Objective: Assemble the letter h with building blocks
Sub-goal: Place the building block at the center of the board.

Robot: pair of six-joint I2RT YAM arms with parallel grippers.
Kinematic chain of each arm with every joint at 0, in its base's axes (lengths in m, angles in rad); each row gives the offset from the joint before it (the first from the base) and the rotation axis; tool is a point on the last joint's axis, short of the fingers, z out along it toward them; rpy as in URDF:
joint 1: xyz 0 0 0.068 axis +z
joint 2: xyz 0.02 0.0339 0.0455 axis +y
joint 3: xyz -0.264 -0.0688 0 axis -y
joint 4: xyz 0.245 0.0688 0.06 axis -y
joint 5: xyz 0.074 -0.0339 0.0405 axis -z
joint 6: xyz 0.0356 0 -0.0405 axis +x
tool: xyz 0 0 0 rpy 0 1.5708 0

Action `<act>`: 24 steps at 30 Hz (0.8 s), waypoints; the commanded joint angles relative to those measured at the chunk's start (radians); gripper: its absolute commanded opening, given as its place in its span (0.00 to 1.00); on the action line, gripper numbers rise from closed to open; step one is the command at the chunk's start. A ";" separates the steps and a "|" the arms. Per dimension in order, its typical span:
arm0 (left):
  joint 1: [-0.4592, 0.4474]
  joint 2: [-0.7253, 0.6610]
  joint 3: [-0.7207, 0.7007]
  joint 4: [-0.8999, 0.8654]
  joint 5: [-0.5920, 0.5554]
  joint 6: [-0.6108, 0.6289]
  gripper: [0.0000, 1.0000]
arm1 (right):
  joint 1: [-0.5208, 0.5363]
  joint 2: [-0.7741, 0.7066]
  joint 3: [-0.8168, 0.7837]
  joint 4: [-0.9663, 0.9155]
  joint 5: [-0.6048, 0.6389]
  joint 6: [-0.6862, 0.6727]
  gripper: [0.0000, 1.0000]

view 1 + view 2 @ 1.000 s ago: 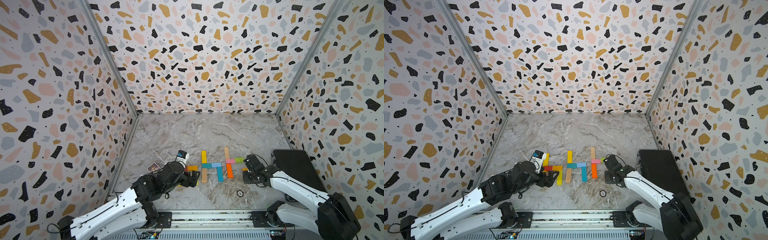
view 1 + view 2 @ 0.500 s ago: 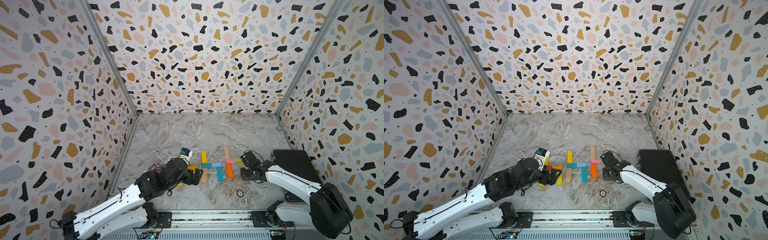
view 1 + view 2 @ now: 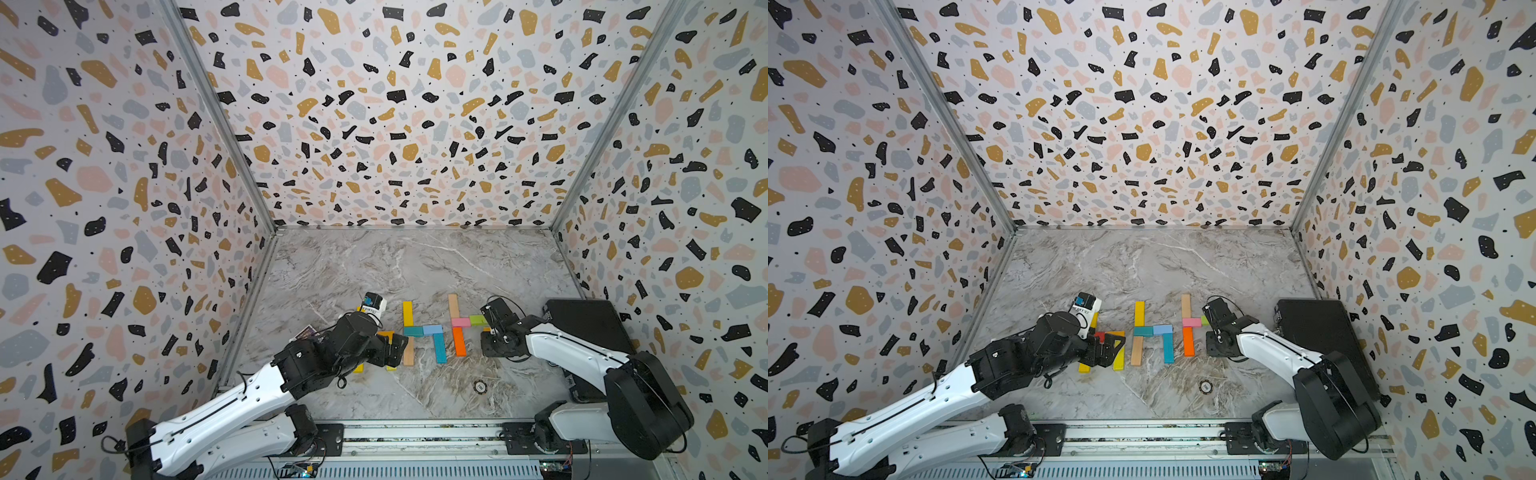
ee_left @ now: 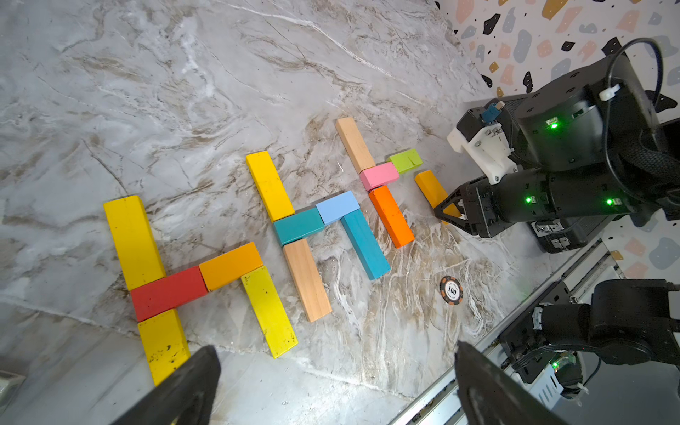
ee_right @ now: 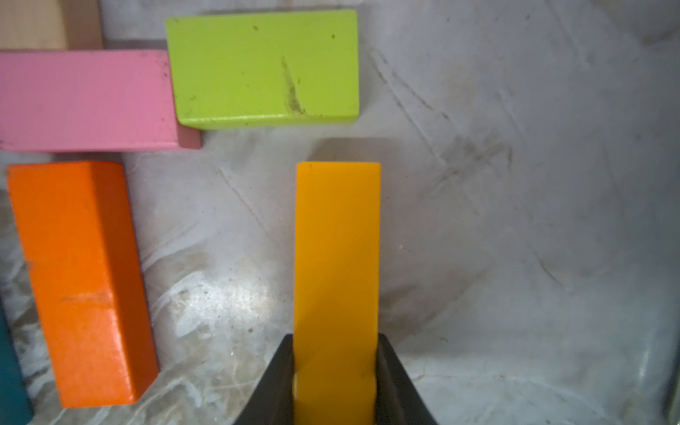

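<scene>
Next, my right gripper sets the amber bar, now parallel to the orange bar, down on the marble floor (image 3: pixel 488 340) (image 5: pixel 336 287), at a spot that is just in front of the green block.
Building blocks lie flat on the marble floor as h shapes. The left shape (image 4: pixel 165 290) is yellow, red and orange. The middle one (image 3: pixel 424 330) is yellow, teal, light blue and plain wood. On the right lie a wood bar (image 4: pixel 355 145), a pink block (image 5: pixel 84 99), a green block (image 5: pixel 263 66) and an orange bar (image 5: pixel 73 279). My right gripper (image 5: pixel 335 342) is shut on an amber bar (image 5: pixel 336 239). That bar runs parallel to the orange bar, its far end a small gap short of the green block. My left gripper (image 4: pixel 335 353) hangs open and empty near the left shape.
A poker chip (image 4: pixel 451 290) lies on the floor in front of the shapes. A black box (image 3: pixel 590 328) stands along the right wall, behind my right arm. A small card (image 3: pixel 306 332) lies by the left arm. A metal rail (image 3: pixel 415 434) borders the front.
My right gripper has carried the amber bar leftwards and farther back, up towards the green block. The left arm has shifted only slightly and stays open.
</scene>
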 commanded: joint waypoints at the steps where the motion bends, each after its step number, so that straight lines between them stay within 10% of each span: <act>1: 0.005 -0.007 0.031 0.017 -0.004 0.017 0.99 | -0.006 0.010 0.014 -0.019 -0.024 -0.017 0.22; 24: 0.011 0.002 0.033 0.021 0.009 0.020 0.99 | -0.025 0.042 0.018 0.000 -0.033 -0.025 0.25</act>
